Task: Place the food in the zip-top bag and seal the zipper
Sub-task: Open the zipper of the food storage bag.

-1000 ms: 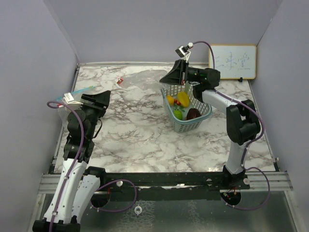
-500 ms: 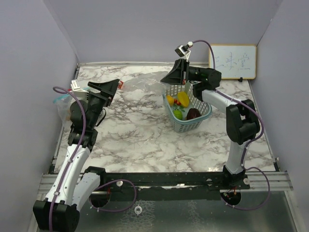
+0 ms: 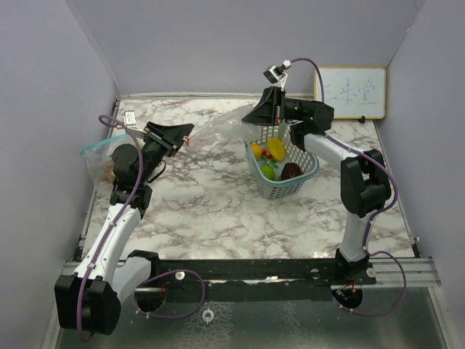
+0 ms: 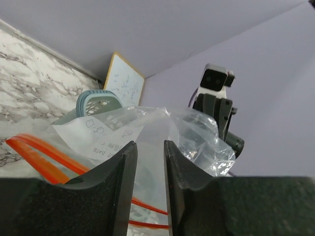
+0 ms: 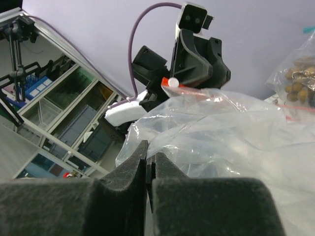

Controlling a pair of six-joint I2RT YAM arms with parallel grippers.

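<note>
I should open my left gripper wide and take a single side of the zipper (image 4: 147, 224), since both sides of the bag's red zipper cross that gripper's fingers.
A clear zip-top bag (image 3: 218, 128) with a red zipper is stretched above the table's back between my grippers. My right gripper (image 3: 248, 118) is shut on the bag's film (image 5: 236, 132) at its right end (image 5: 149, 147). My left gripper (image 3: 187, 133) is nearly shut at the bag's zipper end. Bag film and red zipper lines (image 4: 44, 160) show in the gap (image 4: 150, 145); I cannot tell if they touch. Yellow pieces (image 3: 275, 147), a green round fruit (image 3: 268, 171) and a dark red-brown piece (image 3: 290, 171) lie in the teal basket (image 3: 305, 171). I cannot make out the grape bunch.
A second clear bag (image 3: 98, 161) with a teal zipper lies at the left edge and holds a tan-brown berry cluster (image 3: 109, 171), which also shows in the right wrist view (image 5: 298, 78). A whiteboard (image 3: 350, 92) leans on the back wall at right.
My left arm has swung from the table's left edge forward and right, up to the bag's zipper end. The right gripper has kept its hold, almost still.
</note>
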